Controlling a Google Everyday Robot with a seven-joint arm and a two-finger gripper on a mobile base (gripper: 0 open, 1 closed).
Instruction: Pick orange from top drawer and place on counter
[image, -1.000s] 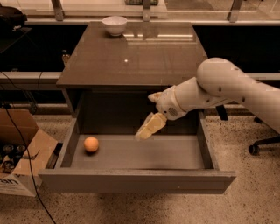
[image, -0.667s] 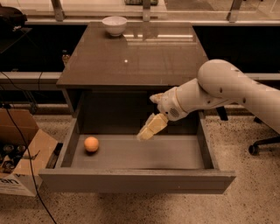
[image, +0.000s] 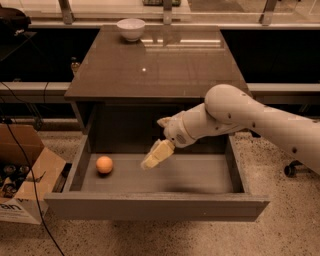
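Next, I move my gripper to the orange on the bottom of the open top drawer and close it around the orange's sides (image: 105, 165).
The orange (image: 104, 164) lies on the floor of the open top drawer (image: 155, 206), at its left side. The drawer is pulled out under the counter (image: 155, 65), whose glossy brown-grey top is bare apart from a bowl. My gripper (image: 152, 158) hangs over the middle of the drawer, pointing down and left, to the right of the orange and apart from it. It holds nothing that I can see.
A white bowl (image: 131, 28) stands at the counter's back edge, a little left of centre. An open cardboard box (image: 22, 172) with cables sits on the speckled floor left of the drawer. My white arm (image: 250, 117) reaches in from the right, over the drawer's right side.
My gripper has moved a little left and down inside the drawer, closer to the orange. The orange and drawer have not moved.
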